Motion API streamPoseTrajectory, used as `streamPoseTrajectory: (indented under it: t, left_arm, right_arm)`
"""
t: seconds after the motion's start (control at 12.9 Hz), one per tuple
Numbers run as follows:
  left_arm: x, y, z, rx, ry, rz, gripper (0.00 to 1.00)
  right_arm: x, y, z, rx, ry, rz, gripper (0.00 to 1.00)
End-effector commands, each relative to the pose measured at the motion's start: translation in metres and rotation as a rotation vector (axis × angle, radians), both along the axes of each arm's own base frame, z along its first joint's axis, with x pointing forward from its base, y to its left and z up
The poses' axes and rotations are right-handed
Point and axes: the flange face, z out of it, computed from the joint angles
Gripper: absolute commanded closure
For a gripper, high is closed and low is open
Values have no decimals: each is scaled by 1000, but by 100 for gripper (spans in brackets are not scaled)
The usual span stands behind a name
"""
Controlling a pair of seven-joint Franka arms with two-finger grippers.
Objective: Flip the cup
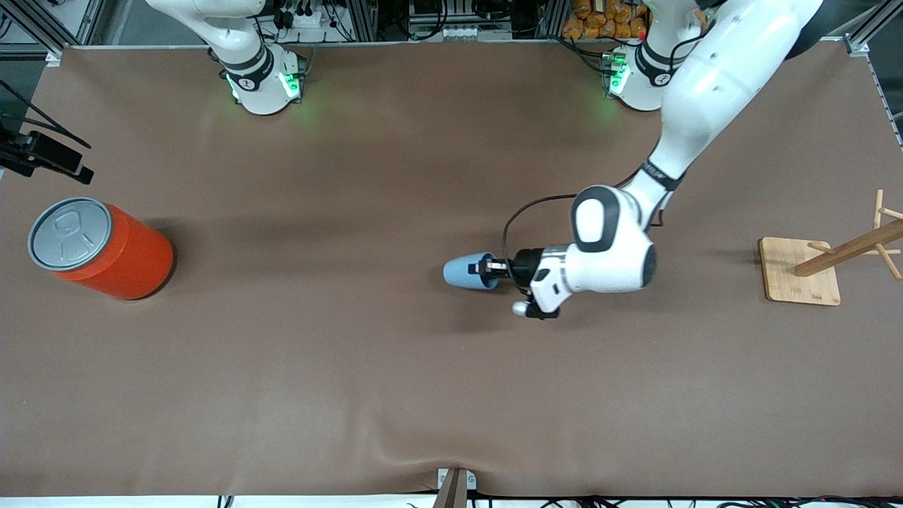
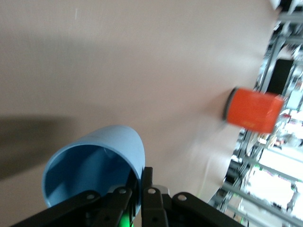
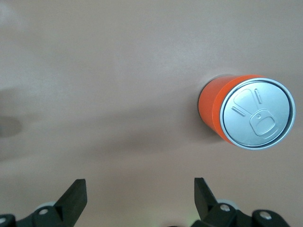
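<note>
I'll release the light-blue cup upright, opening up, from my left gripper on the bare table [image 1: 669,315] near the wooden rack's base.
The small light-blue cup [image 1: 462,272] is turned on its side near the middle of the table, its mouth toward the left arm's end. My left gripper [image 1: 494,268] is shut on its rim, one finger inside the cup and one outside. In the left wrist view the cup [image 2: 94,165] fills the space at the left gripper [image 2: 141,174], its wall pinched between the fingers [image 2: 148,182]. The cup is held clear of the table. My right gripper [image 3: 139,189] is open and empty, high over the table beside the orange can.
A large orange can [image 1: 106,248] with a grey lid stands at the right arm's end; it also shows in the right wrist view [image 3: 246,113] and the left wrist view [image 2: 253,109]. A wooden rack on a base [image 1: 801,271] stands at the left arm's end.
</note>
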Motion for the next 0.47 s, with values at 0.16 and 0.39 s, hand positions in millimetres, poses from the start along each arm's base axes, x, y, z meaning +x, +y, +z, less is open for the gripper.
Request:
streamPoseTrajectory:
  t: [0.16, 0.39]
  left_arm:
    - [40, 162, 83, 245, -74, 1, 100]
    - [44, 212, 84, 574, -117, -44, 100]
  right_arm:
    - [10, 5, -4, -6, -28, -3, 0]
    - [11, 6, -6, -7, -23, 0, 0]
